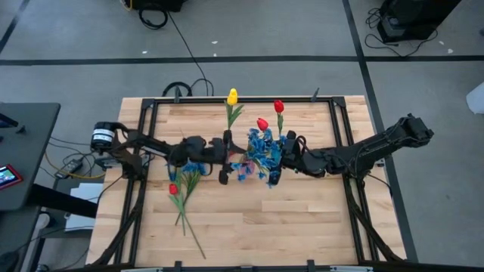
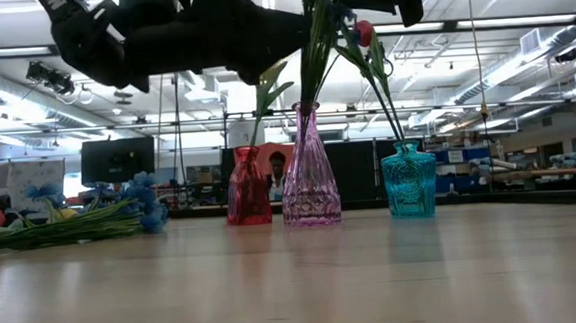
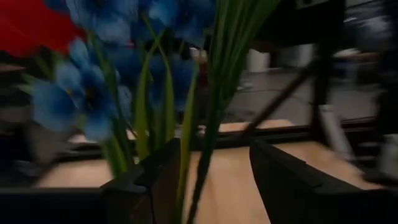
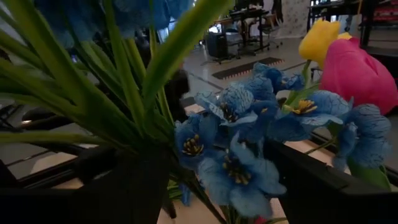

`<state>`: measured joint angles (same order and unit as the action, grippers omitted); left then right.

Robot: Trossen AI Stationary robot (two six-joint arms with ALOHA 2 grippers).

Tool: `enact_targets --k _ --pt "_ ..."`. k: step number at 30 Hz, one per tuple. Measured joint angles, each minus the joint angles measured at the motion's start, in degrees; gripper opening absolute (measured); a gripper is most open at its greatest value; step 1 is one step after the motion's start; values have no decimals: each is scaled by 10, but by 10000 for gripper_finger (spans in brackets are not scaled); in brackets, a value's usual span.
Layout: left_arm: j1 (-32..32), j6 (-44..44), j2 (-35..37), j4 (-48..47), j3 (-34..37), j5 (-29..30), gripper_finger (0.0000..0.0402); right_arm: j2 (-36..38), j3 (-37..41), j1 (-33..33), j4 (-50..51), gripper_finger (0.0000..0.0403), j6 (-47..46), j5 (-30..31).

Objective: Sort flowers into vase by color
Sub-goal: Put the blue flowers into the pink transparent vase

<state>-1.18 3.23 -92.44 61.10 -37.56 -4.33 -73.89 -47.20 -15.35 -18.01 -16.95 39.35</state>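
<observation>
The blue blossoms lean over the teal vase. Next, my left gripper grips the green stems [image 2: 315, 64] above the pink vase and pulls the bunch of flowers clear.
A bunch of blue blossoms [image 1: 261, 155] stands with its green stems [image 2: 311, 50] in the pink vase [image 2: 309, 175]. A yellow tulip [image 1: 232, 97] stands in the red vase [image 2: 248, 199]. Two red tulips [image 1: 279, 106] stand in the teal vase [image 2: 409, 179]. My left gripper [image 1: 225, 155] is open just left of the bunch, with a thin green stem [image 3: 193, 168] between its fingers [image 3: 214, 180]. My right gripper [image 1: 276, 162] is open just right of the bunch, with blue blossoms [image 4: 239, 155] between its fingers [image 4: 224, 186].
More flowers lie flat on the table's left part: a red tulip [image 1: 173, 189], blue blossoms [image 2: 145, 205] and several long green stems [image 1: 189, 219]. A black frame [image 1: 344, 174] runs around the table. Bare wood [image 1: 302, 219] lies toward the near right.
</observation>
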Motion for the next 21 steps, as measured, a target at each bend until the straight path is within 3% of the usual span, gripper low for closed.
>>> enact_targets --k 3,6,12,21 --pt "22 25 0 6 0 88 199 0 0 2 1 270 0 0" --pt "31 28 0 10 0 137 197 0 0 2 1 270 0 -4" --pt "32 26 0 26 -6 143 172 0 0 2 1 270 0 -11" --pt "32 26 0 -47 -42 139 134 0 0 2 1 270 0 -15"
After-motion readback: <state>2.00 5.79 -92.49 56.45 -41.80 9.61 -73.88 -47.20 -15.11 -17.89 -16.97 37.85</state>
